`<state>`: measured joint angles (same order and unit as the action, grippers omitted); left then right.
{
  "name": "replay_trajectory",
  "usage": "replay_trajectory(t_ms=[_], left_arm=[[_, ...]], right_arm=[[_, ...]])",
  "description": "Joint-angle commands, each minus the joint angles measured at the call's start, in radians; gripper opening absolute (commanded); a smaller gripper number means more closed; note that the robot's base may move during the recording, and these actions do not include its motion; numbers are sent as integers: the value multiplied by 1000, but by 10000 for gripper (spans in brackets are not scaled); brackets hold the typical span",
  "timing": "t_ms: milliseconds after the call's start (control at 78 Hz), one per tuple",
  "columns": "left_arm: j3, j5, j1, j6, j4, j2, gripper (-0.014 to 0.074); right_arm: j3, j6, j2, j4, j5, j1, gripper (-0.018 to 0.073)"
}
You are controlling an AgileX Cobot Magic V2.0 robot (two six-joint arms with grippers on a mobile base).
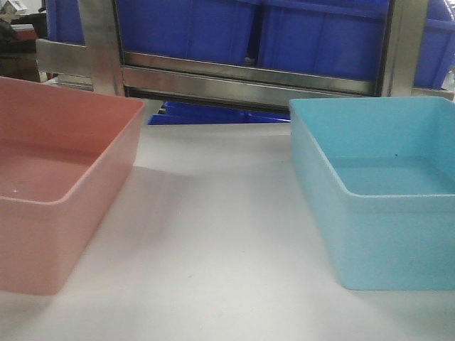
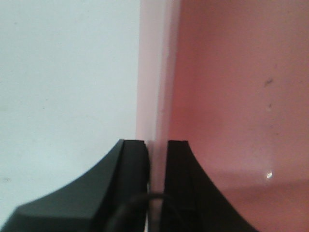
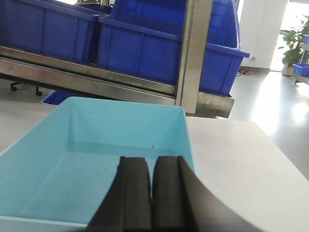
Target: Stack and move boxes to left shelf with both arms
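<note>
I need to set the salmon pink box on the white table (image 1: 186, 229) beside the light sky blue box with my left gripper.
The salmon pink box (image 1: 50, 213) stands at the table's left and the light sky blue box (image 1: 384, 234) at its right, both upright, with a wide gap between them. In the left wrist view my left gripper (image 2: 157, 142) straddles the pink box's (image 2: 231, 96) side wall, one finger outside and one inside, shut on that wall. My right gripper (image 3: 150, 158) hovers over the near right part of the blue box (image 3: 87, 145), its fingers together with nothing between them. Behind the table stands the steel shelf rack (image 1: 242, 78). Neither gripper shows in the front view.
Large dark blue bins (image 1: 213, 28) sit on the rack's upper level, and another shows below it (image 1: 206, 114). A steel upright (image 3: 193, 48) rises just behind the blue box. The white table (image 1: 213, 234) spans the foreground; its right edge (image 3: 270, 140) borders open floor.
</note>
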<state>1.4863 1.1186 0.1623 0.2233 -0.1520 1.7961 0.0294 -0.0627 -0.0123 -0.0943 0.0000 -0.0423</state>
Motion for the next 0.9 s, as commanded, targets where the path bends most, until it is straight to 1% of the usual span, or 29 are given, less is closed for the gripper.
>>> replay_trajectory(t_ms=[0, 38, 154, 231, 385, 449, 539, 718, 885], left_arm=[[38, 14, -28, -32, -102, -101, -2], [38, 22, -44, -52, -115, -112, -2], [34, 56, -110, -159, -149, -144, -2], [22, 56, -154, -210, -181, -154, -1], [2, 33, -252, -263, -237, -154, 0], [-17, 4, -299, -280, -253, -154, 0], [-55, -46, -360, -328, -257, -154, 0], [-171, -181, -469, -364, -276, -154, -1], [-245, -260, -516, -373, -276, -154, -1]], right_arm=[[-23, 7, -18, -10, -95, 1, 49], [-23, 7, -18, -10, -95, 1, 49], [-23, 7, -18, -10, -95, 1, 49], [-23, 7, -18, -10, -95, 1, 49], [-23, 7, -18, -10, -95, 1, 49], [-23, 7, -18, -10, -95, 1, 49], [-23, 7, -18, -10, -95, 1, 49], [-23, 7, -18, -10, -95, 1, 49], [-23, 7, -18, -10, -95, 1, 49]])
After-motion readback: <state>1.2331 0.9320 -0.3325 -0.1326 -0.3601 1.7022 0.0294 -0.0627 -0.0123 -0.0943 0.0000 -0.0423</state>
